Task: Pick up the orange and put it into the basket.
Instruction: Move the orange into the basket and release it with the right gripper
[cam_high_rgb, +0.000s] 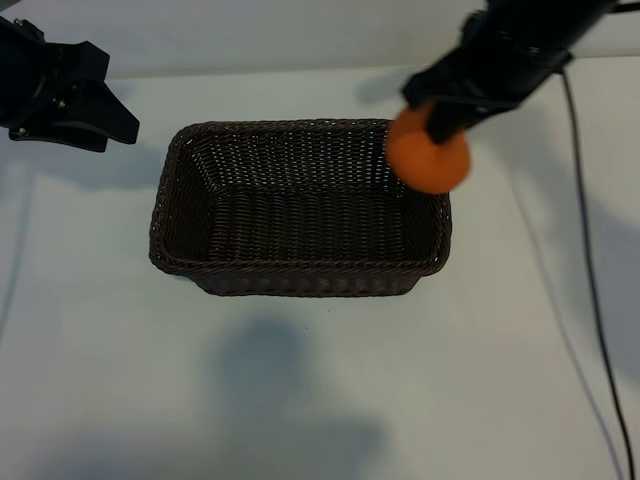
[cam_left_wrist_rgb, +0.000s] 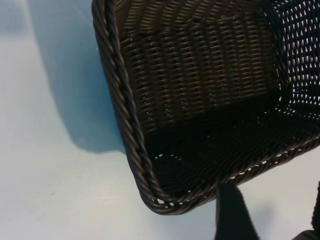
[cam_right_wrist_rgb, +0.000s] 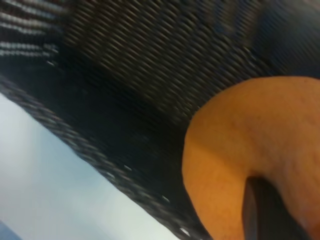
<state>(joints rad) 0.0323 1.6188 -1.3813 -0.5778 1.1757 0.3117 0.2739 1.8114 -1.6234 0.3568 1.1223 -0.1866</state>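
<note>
Next, my right gripper lets go of the orange just above the basket's woven bottom (cam_high_rgb: 328, 236), near the middle of the basket's near side. The orange now hangs over the basket's far corner.
The orange (cam_high_rgb: 432, 160) hangs in the air over the far right corner of the dark woven basket (cam_high_rgb: 166, 205), with my right gripper (cam_high_rgb: 441, 126) shut on it from above. In the right wrist view the orange (cam_right_wrist_rgb: 240, 145) fills the near side, one dark finger (cam_right_wrist_rgb: 267, 212) presses on it, and the basket's weave (cam_right_wrist_rgb: 150, 70) lies below. My left gripper (cam_high_rgb: 112, 128) is parked at the far left, apart from the basket. Its fingers (cam_left_wrist_rgb: 234, 215) stand open with nothing between them, beside the basket's rim (cam_left_wrist_rgb: 125, 112).
The basket stands in the middle of a pale table (cam_high_rgb: 300, 400). A black cable (cam_high_rgb: 592, 300) runs down the table's right side. The shadows of the arms fall on the table to the left and right of the basket.
</note>
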